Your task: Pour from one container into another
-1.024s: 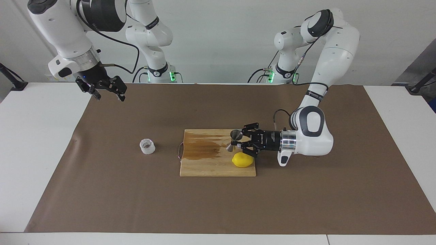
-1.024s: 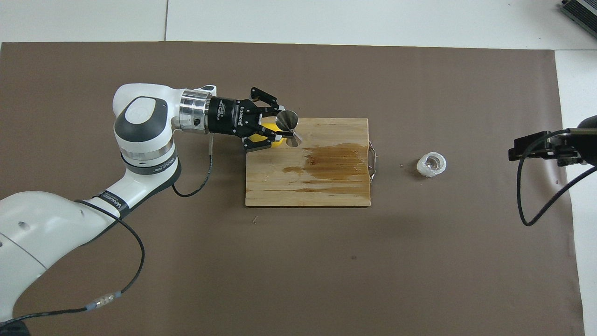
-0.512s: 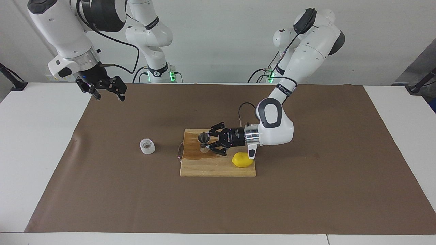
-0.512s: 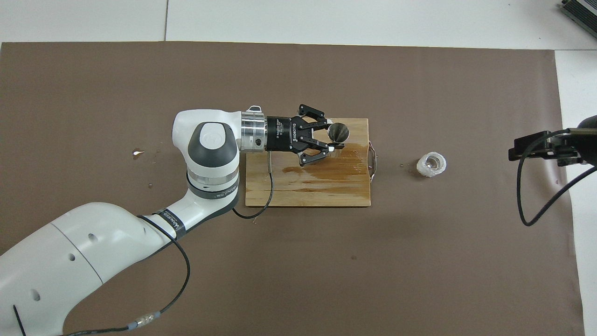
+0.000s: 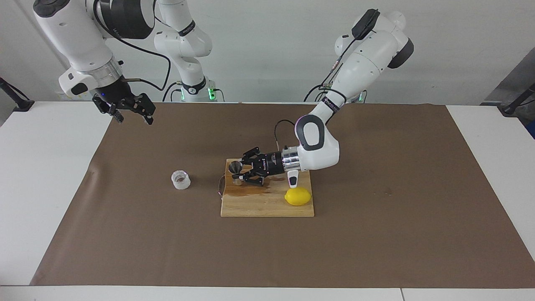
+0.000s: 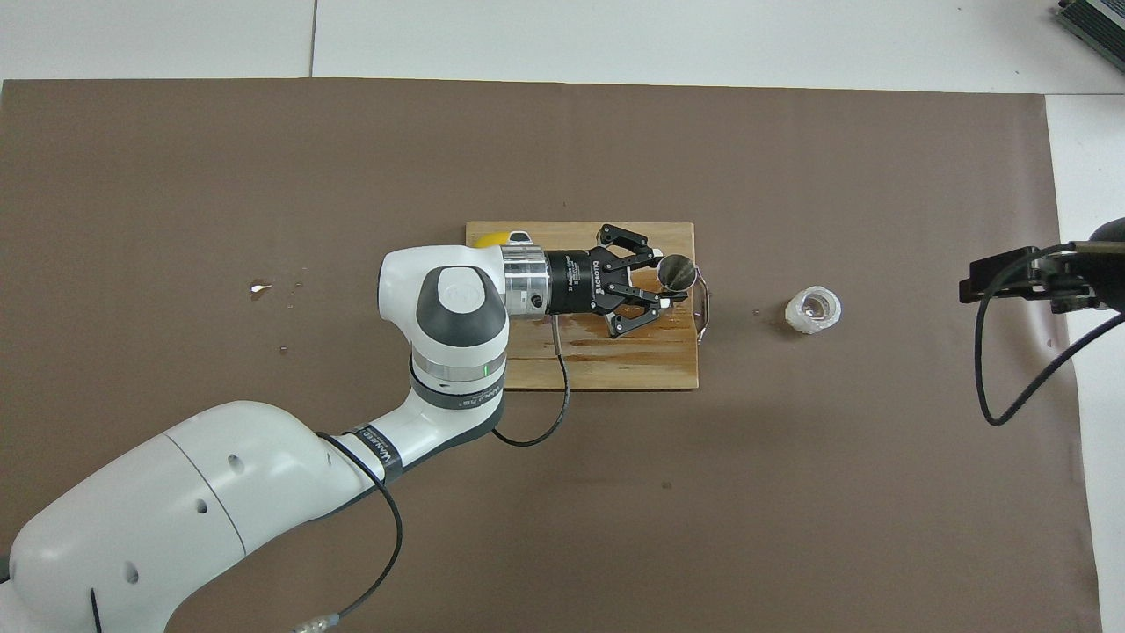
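Note:
Next, I let go of the steel jigger with my left gripper on the wooden cutting board, just inside the metal handle (image 6: 649, 301).
My left gripper (image 5: 240, 174) is shut on the steel jigger (image 5: 235, 168) at its waist. It holds the jigger roughly upright just above the wooden cutting board (image 5: 259, 205), at the board's end toward the right arm; in the overhead view the jigger (image 6: 677, 272) sits at the left gripper's (image 6: 671, 287) tips. The clear, empty little glass stands on the brown paper, off the board toward the right arm's end, also seen from overhead (image 6: 813, 309). My right gripper (image 5: 130, 112) waits open and empty, raised over the paper's edge.
A lemon (image 5: 298, 196) lies on the board's corner toward the left arm's end. The board (image 6: 615, 367) has a wet stain and a metal handle (image 6: 703, 303) facing the glass. A few drops (image 6: 259, 287) lie on the paper.
My left gripper has carried the jigger along the board from beside the lemon to the handle end, closer to the glass. The right arm has not moved.

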